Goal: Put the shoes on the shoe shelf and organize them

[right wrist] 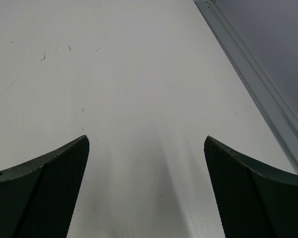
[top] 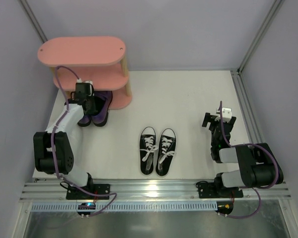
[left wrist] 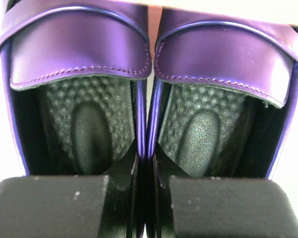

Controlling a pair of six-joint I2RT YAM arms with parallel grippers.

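Note:
My left gripper is going to let go of the dark purple glossy shoes on the pink shoe shelf's bottom level (top: 100, 99), with the heels facing out.
The pink shoe shelf (top: 82, 51) stands at the far left. The dark purple glossy shoes (top: 100, 112) lie side by side, toes on the shelf's lowest board, under the middle one. My left gripper (top: 88, 105) is shut on their two touching inner walls; in the left wrist view the shoes (left wrist: 79, 49) fill the frame and my fingers (left wrist: 114, 183) pinch the inner walls (left wrist: 146, 148) together. The black canvas sneakers (top: 158, 150) with white laces lie as a pair mid-table. My right gripper (top: 217, 120) is open and empty at the right (right wrist: 146, 163). The white sneakers are out of view.
A metal rail (top: 246, 109) runs along the table's right edge and shows in the right wrist view (right wrist: 253, 79). The grey enclosure walls close in the left, back and right. Bare white tabletop (top: 179, 99) lies between shelf and right arm.

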